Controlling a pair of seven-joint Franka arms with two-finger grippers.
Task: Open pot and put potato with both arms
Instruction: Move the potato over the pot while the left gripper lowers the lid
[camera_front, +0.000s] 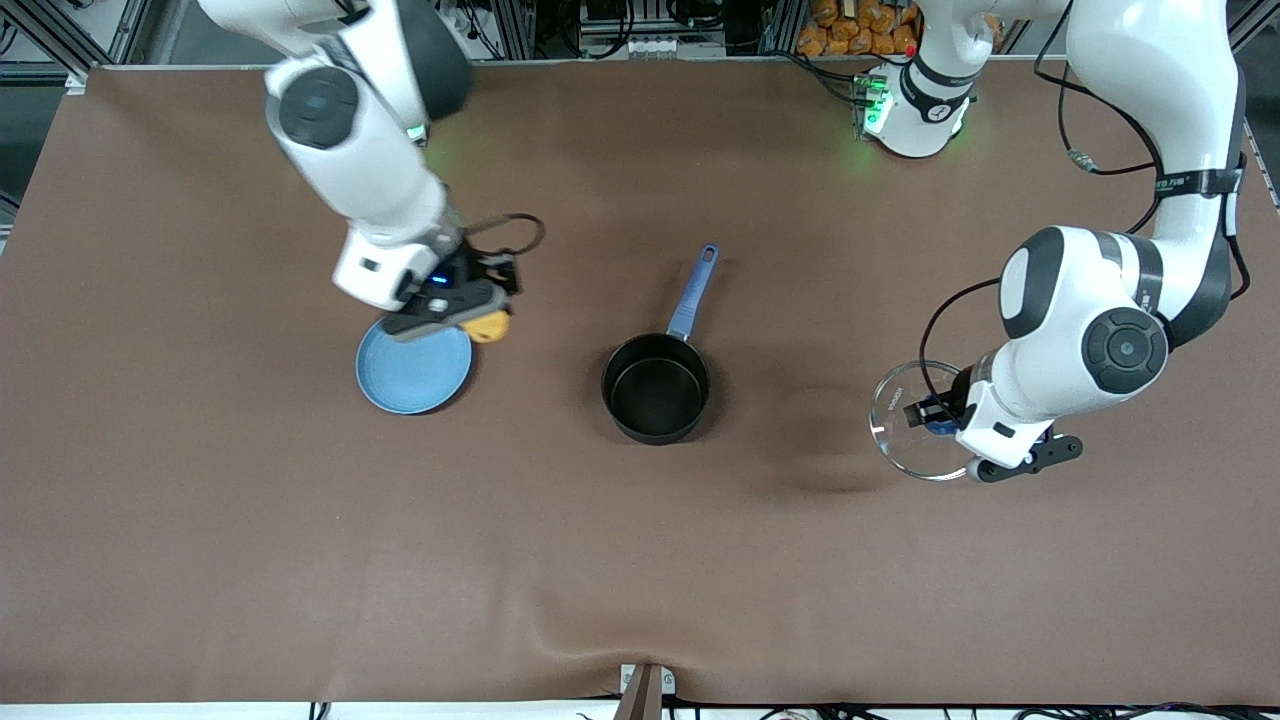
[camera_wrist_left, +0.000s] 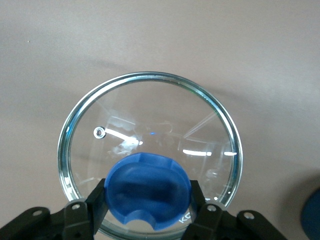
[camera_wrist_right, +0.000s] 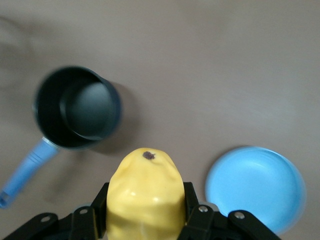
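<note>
The clear glass lid will go down on the brown cloth (camera_front: 915, 431) (camera_wrist_left: 154, 145) just under my left gripper, clear of the black pot.
The black pot (camera_front: 656, 388) with a long blue handle stands open at the table's middle; it also shows in the right wrist view (camera_wrist_right: 77, 107). My right gripper (camera_front: 480, 312) is shut on the yellow potato (camera_front: 487, 325), held in the air over the plate's edge; the potato fills the jaws in the right wrist view (camera_wrist_right: 145, 195). My left gripper (camera_front: 935, 413) is shut on the blue knob (camera_wrist_left: 148, 190) of the clear glass lid (camera_front: 915, 420), held low toward the left arm's end of the table. The lid's rim (camera_wrist_left: 150, 77) shows only in part, with the rest hidden by the gripper.
A flat light-blue plate (camera_front: 414, 368) lies toward the right arm's end of the table, also in the right wrist view (camera_wrist_right: 255, 187). A brown cloth (camera_front: 640, 560) covers the table. A bracket (camera_front: 643, 690) sits at the edge nearest the front camera.
</note>
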